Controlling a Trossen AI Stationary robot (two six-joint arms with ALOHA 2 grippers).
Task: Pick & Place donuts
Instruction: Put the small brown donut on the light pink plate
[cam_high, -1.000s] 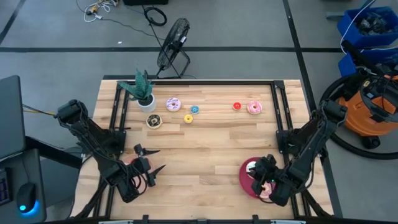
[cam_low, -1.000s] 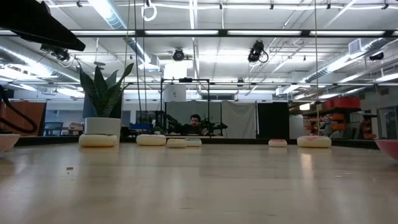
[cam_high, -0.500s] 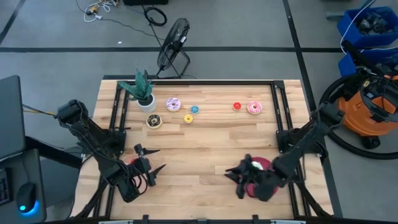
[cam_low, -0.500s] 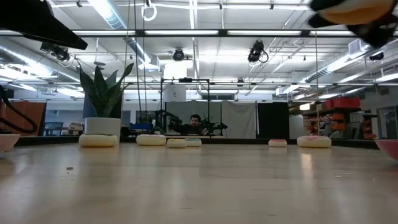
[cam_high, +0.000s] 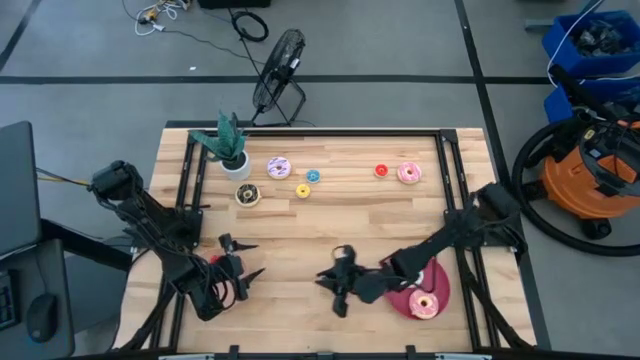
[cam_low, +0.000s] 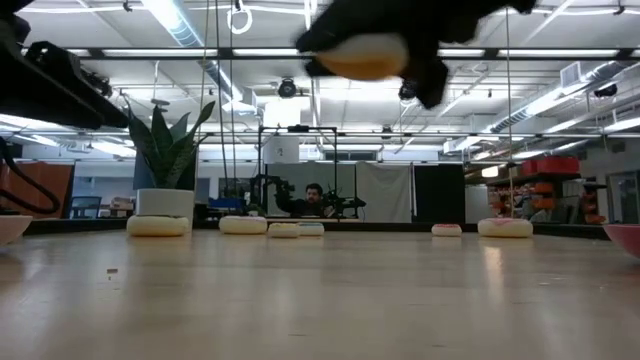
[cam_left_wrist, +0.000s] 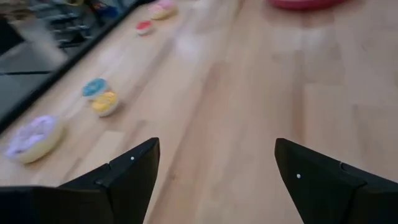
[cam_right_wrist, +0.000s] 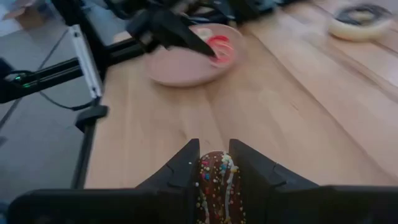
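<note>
My right gripper is going to release the chocolate-sprinkled donut, now held above the table's near middle, on the bare wood (cam_high: 269, 281) (cam_right_wrist: 225, 101) next to the pink plate, close to my left gripper.
My right gripper (cam_high: 338, 283) hangs above the table's near middle, shut on a chocolate-sprinkled donut (cam_right_wrist: 214, 180). My left gripper (cam_high: 245, 268) stands open at the near left, over a pink plate (cam_right_wrist: 180, 68) that holds a red donut (cam_right_wrist: 222, 50). A pink donut (cam_high: 425, 303) lies on the crimson plate (cam_high: 405, 300) at the near right. Along the far side lie more donuts: chocolate (cam_high: 247, 195), purple (cam_high: 279, 167), blue (cam_high: 313, 176), yellow (cam_high: 303, 190), red (cam_high: 380, 171) and pink (cam_high: 408, 173). My right gripper pinches the chocolate-sprinkled donut between its two fingers, the sprinkled icing (cam_right_wrist: 214, 168) showing in the gap. The fingers slant downward and point toward the table's left. The donut is lifted clear of the table.
A white-potted green plant (cam_high: 230, 148) stands at the far left, next to the chocolate donut. Black rails (cam_high: 188, 190) run along the table's left and right sides. Bare wood lies between the two plates and in front of the donut row.
My right gripper has swung from above the crimson plate toward the table's left, along the near side, and has rolled on the way; the pink donut on that plate now shows. My left gripper has sunk a little and stays open.
</note>
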